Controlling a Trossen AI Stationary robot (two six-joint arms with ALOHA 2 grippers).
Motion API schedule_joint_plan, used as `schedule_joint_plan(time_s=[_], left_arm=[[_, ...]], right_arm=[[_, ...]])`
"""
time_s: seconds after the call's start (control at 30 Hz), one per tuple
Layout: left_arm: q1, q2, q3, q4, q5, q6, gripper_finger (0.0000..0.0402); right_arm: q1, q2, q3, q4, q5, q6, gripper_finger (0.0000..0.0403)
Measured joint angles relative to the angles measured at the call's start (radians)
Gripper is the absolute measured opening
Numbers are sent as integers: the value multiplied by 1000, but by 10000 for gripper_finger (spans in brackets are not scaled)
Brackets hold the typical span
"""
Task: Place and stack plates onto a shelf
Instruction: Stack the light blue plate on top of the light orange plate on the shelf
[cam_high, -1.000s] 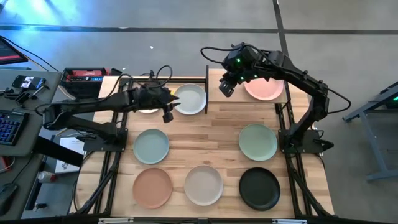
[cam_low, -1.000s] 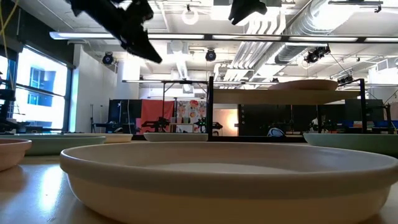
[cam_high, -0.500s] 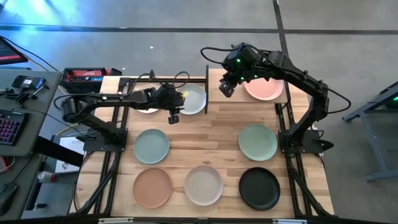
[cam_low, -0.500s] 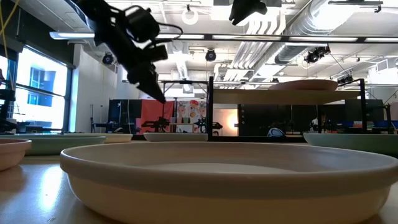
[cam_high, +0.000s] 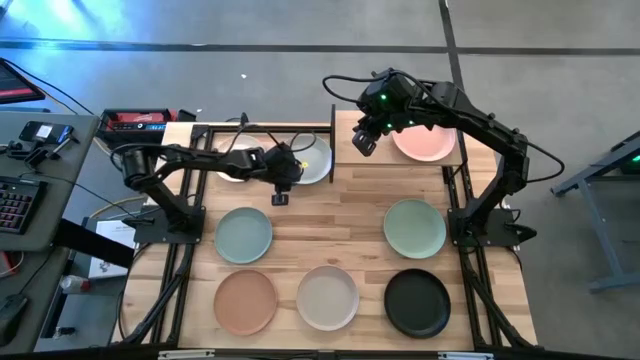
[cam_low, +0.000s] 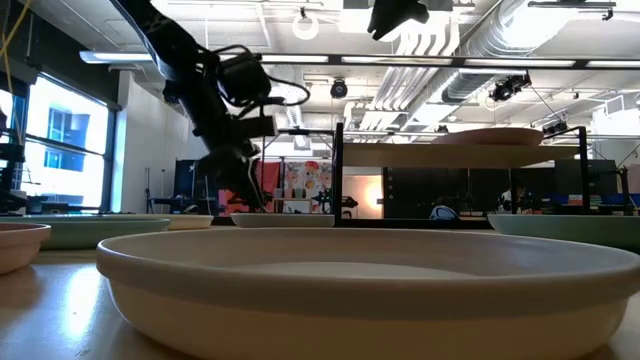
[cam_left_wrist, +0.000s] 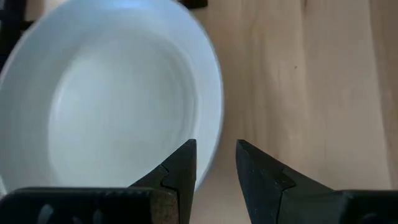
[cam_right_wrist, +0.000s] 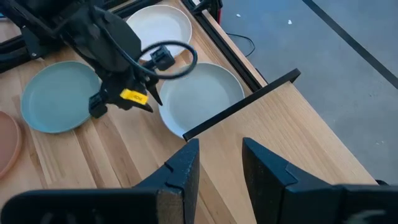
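The robot's right gripper will next take hold of the pale grey plate by its rim (cam_high: 330, 162) on the side toward the shelf.
A pale grey plate (cam_high: 314, 160) lies flat on the table left of the shelf (cam_high: 385, 158), with a white plate (cam_high: 236, 172) beside it, partly under my left arm. My left gripper (cam_high: 280, 196) hangs open, pointing down over the grey plate's near rim (cam_left_wrist: 214, 121), one finger to each side; whether it touches, I cannot tell. In the low view my left gripper (cam_low: 243, 185) is just above the grey plate (cam_low: 283, 220). A pink plate (cam_high: 425, 142) rests on the shelf. My right gripper (cam_high: 365, 140) waits open above the shelf's left half.
On the plank table lie a blue-green plate (cam_high: 243, 235), a mint green plate (cam_high: 415, 228), a peach plate (cam_high: 245, 302), a beige plate (cam_high: 327, 297) and a black plate (cam_high: 418, 303). The shelf's black post (cam_high: 332, 140) stands right of the grey plate.
My left gripper has swung toward the table's right and come down, tipping to point down over the pale grey plate's near rim. The plates and my right arm have kept still.
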Motion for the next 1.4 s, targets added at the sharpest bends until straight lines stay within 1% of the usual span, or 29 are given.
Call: schedule_joint_plan(time_s=[0.2, 0.3, 0.57, 0.67, 0.8, 0.87, 0.93, 1.03, 1.23, 1.4], left_arm=[[0, 60, 0, 38, -30, 0, 101], [0, 87, 0, 53, -64, 0, 101], [-2, 119, 1, 57, -71, 0, 99], [-12, 119, 1, 54, -73, -1, 82], [-30, 109, 0, 47, -85, 0, 38], [-42, 94, 0, 30, -101, -3, 15], [-61, 80, 1, 27, -133, -5, 7], [-87, 47, -2, -13, -170, -9, 8], [-139, -56, -2, -90, -186, -61, 4], [-196, -162, -2, -134, -261, -55, 3]], right_arm=[[0, 0, 0, 0, 0, 0, 99], [0, 0, 0, 0, 0, 0, 99], [0, 0, 0, 0, 0, 0, 99], [0, 0, 0, 0, 0, 5, 99], [0, 0, 0, 0, 0, 6, 99], [0, 0, 0, 0, 0, 8, 99], [0, 0, 0, 0, 0, 10, 99], [0, 0, 0, 0, 0, 11, 99], [0, 0, 0, 0, 0, 13, 99], [0, 0, 0, 0, 0, 104, 99]])
